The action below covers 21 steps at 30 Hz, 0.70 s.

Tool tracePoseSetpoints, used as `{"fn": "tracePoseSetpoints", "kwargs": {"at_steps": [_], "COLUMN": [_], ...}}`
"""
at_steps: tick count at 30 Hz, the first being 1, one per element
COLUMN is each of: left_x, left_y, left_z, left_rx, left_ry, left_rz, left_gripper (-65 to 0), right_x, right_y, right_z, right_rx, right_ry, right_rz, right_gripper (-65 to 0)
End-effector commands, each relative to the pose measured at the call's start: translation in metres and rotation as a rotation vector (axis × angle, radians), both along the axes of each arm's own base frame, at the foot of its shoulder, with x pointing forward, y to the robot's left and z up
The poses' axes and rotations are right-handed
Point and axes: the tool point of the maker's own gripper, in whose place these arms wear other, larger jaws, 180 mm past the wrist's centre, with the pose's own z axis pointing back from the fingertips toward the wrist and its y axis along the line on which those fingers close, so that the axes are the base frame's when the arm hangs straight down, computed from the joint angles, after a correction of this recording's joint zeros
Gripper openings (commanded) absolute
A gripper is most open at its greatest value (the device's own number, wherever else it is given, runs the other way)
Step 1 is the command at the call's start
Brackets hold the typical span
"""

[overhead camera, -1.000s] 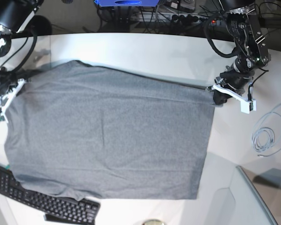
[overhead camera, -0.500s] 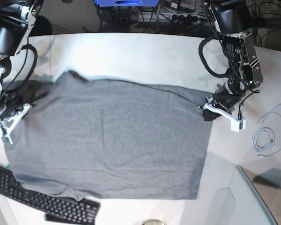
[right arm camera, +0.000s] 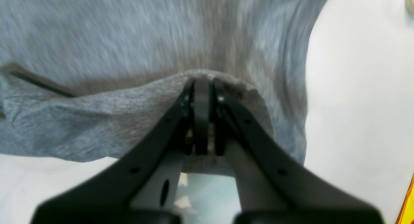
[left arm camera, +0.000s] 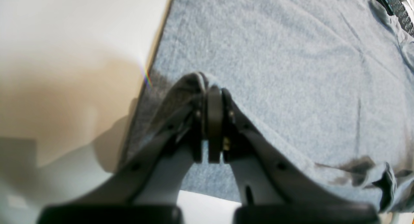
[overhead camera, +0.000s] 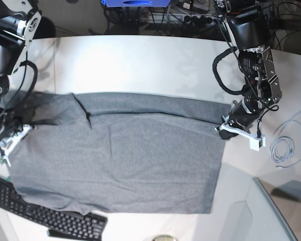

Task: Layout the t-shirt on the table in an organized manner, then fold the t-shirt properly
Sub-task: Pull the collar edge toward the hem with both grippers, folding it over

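Note:
The robot's left gripper needs to release the lifted corner, now drawn over the shirt's body, on the t-shirt's side edge (overhead camera: pixel 221 145) (left arm camera: pixel 168 66) that faces the coiled pale cable.
The heather-grey t-shirt (overhead camera: pixel 130 160) lies spread on the white table (overhead camera: pixel 140 65), with its far edge lifted and drawn over the body in a long fold. My left gripper (overhead camera: pixel 226 131) is shut on the shirt's far right corner; the left wrist view shows its fingertips (left arm camera: pixel 210 88) pinching a peak of cloth (left arm camera: pixel 275 55). My right gripper (overhead camera: pixel 10 138) is shut on the far left corner, and the right wrist view shows it (right arm camera: pixel 202 81) clamped on a raised fold of the shirt (right arm camera: pixel 129 33). The neck tag is hidden.
A black keyboard (overhead camera: pixel 45 216) lies at the front left, partly under the shirt's edge; it also shows in the left wrist view (left arm camera: pixel 394 4). A coiled pale cable (overhead camera: pixel 283 148) lies right of the left arm. A raised panel (overhead camera: pixel 271 211) stands at the front right.
Both grippers have moved toward the table's front, pulling the shirt's far edge with them. The far strip now lies drawn over the body and more white table shows behind it.

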Motion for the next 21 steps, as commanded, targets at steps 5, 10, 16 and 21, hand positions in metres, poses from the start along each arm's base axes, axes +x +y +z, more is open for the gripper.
{"fn": "tracePoseSetpoints", "kwargs": {"at_steps": [5, 10, 16, 21], "left_x": [0.016, 0.017, 0.016, 0.023], "left_y": [0.009, 0.014, 0.014, 0.013], "left_z": [0.015, 0.01, -0.001, 0.003], "left_rx": [0.008, 0.01, -0.006, -0.01], "left_ry": [-0.052, -0.084, -0.066, -0.077], "left_rz": [0.011, 0.045, 0.057, 0.057], "left_gripper": [-65.0, -65.0, -65.0, -65.0], "right_x": [0.023, 0.026, 0.034, 0.042], "right_y": [-0.006, -0.001, 0.017, 0.015], "right_z": [0.012, 0.002, 0.001, 0.006], "right_rx": [0.012, 0.037, 0.021, 0.017], "right_ry": [-0.047, -0.056, -0.074, -0.085], "right_rz": [-0.01, -0.007, 0.063, 0.036], "right_gripper": [-64.5, -64.5, -64.5, -64.5]}}
